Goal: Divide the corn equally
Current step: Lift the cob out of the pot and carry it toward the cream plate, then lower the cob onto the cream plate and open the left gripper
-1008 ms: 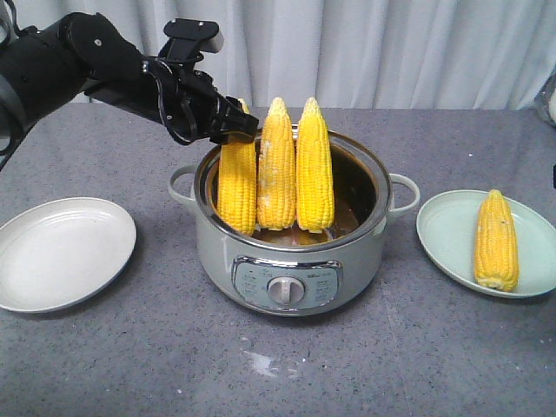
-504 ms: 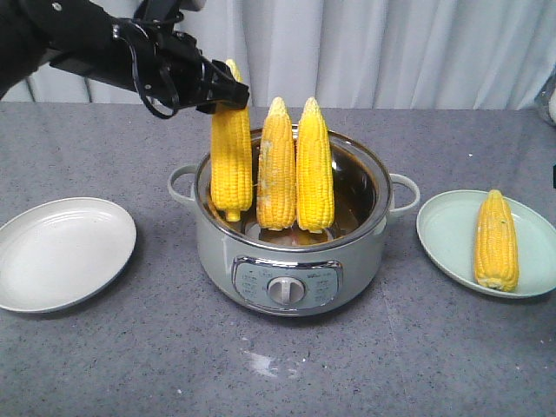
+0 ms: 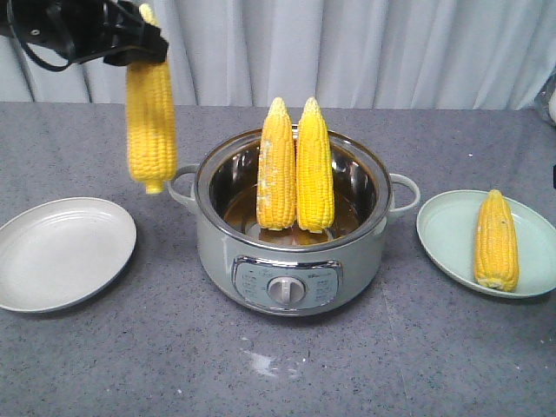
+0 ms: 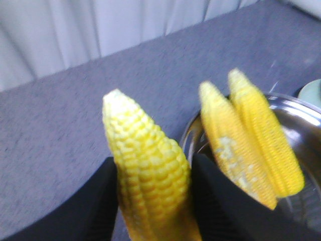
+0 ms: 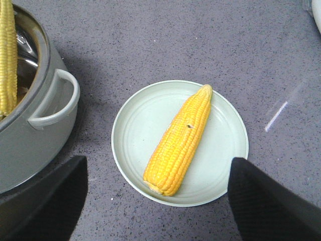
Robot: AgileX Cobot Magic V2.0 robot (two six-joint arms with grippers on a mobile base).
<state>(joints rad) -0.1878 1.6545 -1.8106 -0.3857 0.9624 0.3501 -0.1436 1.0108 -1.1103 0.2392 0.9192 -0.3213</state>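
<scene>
Next, I open my left gripper and let the corn cob, now hanging upright beside the pot, go on the middle of the empty plate (image 3: 68,241), there beside the pot.
My left gripper (image 3: 139,43) is shut around the yellow body of one corn cob (image 3: 151,122), below its top end, which hangs upright in the air left of the pot (image 3: 291,261) and right of the left plate (image 3: 61,252). In the left wrist view the black fingers (image 4: 100,201) press on both sides of that cob (image 4: 150,170). Two more cobs (image 3: 295,169) stand leaning in the pot. A fourth cob (image 3: 496,241) lies on the right plate (image 3: 443,234). My right gripper (image 5: 158,161) hovers open above that plate (image 5: 225,165) and its cob (image 5: 180,138).
The left plate holds nothing. The pot has side handles (image 3: 180,184) and a front dial (image 3: 286,290). A pleated curtain (image 3: 365,43) closes off the back. A white smear (image 3: 261,363) marks the grey table in front of the pot.
My left gripper has lifted its cob out of the pot and carried it up and to the left. The other cobs and both plates have not moved.
</scene>
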